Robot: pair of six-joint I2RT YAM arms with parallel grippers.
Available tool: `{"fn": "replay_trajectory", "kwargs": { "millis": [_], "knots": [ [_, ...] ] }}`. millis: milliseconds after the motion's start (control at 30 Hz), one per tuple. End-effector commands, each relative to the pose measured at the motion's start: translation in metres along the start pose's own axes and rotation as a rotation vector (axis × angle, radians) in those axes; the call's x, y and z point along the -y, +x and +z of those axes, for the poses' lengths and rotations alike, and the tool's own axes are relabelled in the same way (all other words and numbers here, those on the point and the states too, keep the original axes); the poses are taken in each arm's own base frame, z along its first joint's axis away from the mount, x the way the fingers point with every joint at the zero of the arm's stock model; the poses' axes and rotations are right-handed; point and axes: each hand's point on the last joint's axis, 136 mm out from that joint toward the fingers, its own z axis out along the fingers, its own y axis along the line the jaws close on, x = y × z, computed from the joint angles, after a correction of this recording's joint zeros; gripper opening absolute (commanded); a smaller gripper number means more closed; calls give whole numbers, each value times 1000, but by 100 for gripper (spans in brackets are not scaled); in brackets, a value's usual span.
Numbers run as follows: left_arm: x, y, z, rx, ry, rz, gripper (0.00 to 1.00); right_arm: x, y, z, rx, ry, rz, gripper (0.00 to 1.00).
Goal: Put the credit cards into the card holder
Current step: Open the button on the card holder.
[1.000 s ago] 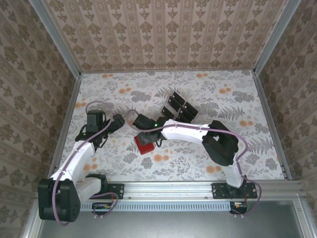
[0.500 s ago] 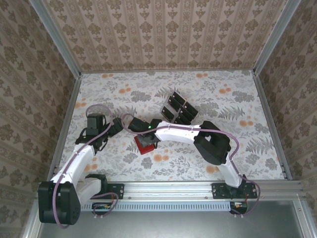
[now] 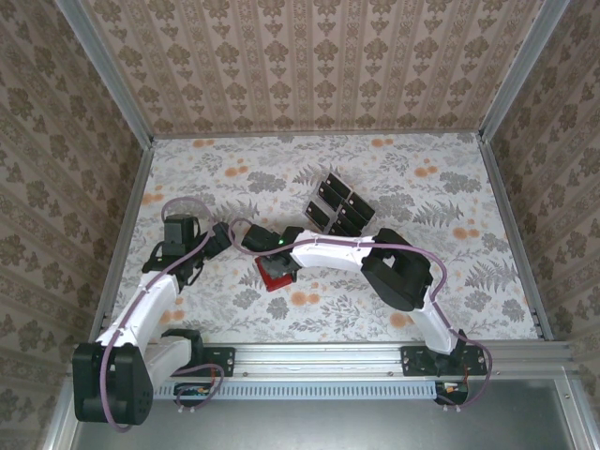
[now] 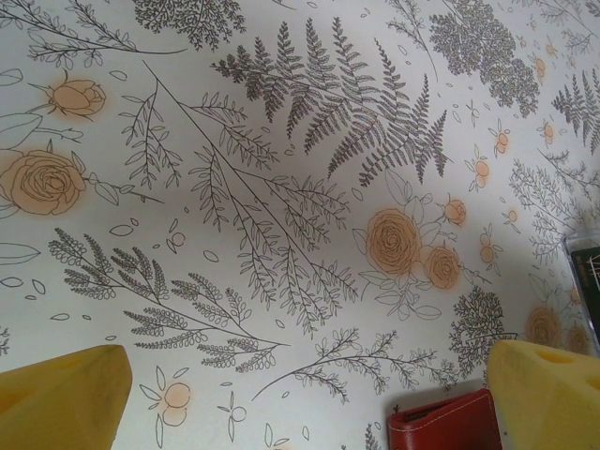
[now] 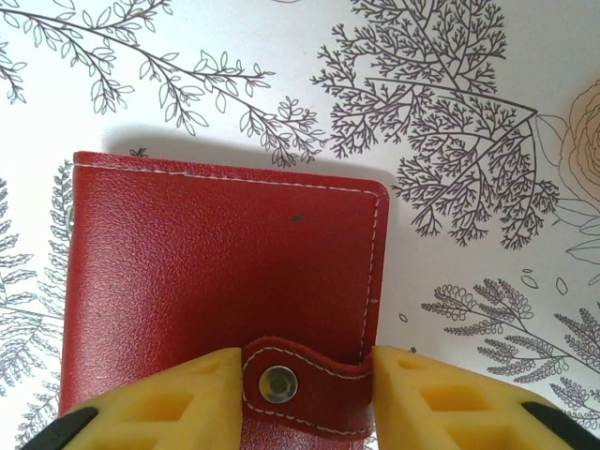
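Observation:
My right gripper will pinch the strap closer to the snap (image 5: 302, 384) and pull it open first, as it spans the snap strap's ends while the snap stays fastened.
The red card holder (image 5: 225, 253) lies closed on the floral tabletop, its snap strap (image 5: 305, 380) at the right edge in the right wrist view. My right gripper (image 5: 305, 375) is right over it, and its yellow fingers (image 5: 178, 398) press the two ends of that strap. From above, the right gripper (image 3: 273, 259) covers most of the card holder (image 3: 276, 278). Several black credit cards (image 3: 337, 204) lie grouped behind it. My left gripper (image 3: 217, 237) hovers open to the holder's left. In the left wrist view the left gripper (image 4: 309, 403) is empty and a corner of the card holder (image 4: 445, 427) shows.
The floral table (image 3: 450, 272) is walled in by patterned panels, with a metal rail (image 3: 319, 361) along the near edge. A dark edge, cards or their tray (image 4: 586, 272), shows at the right of the left wrist view. Purple cables loop over both arms.
My right gripper has moved down over the card holder and its jaws have narrowed onto the snap strap. The left arm shifted slightly and stays open.

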Motion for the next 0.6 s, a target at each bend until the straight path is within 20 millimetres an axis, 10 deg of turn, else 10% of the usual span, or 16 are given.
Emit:
{"fn": "replay_trajectory", "kwargs": {
  "millis": [0,267,400,567],
  "knots": [
    [-2,4,-1,-18,3,13,100,12,10,10,-29,60,-27,34],
    [0,5,-2,-27,7,22,100,9,7,3,-12,20,-26,25],
    [0,5,-2,-29,8,22,100,7,4,-5,4,4,-27,48],
    [0,5,-2,-27,12,18,100,7,-2,-14,24,5,-32,47]
  ]
}}
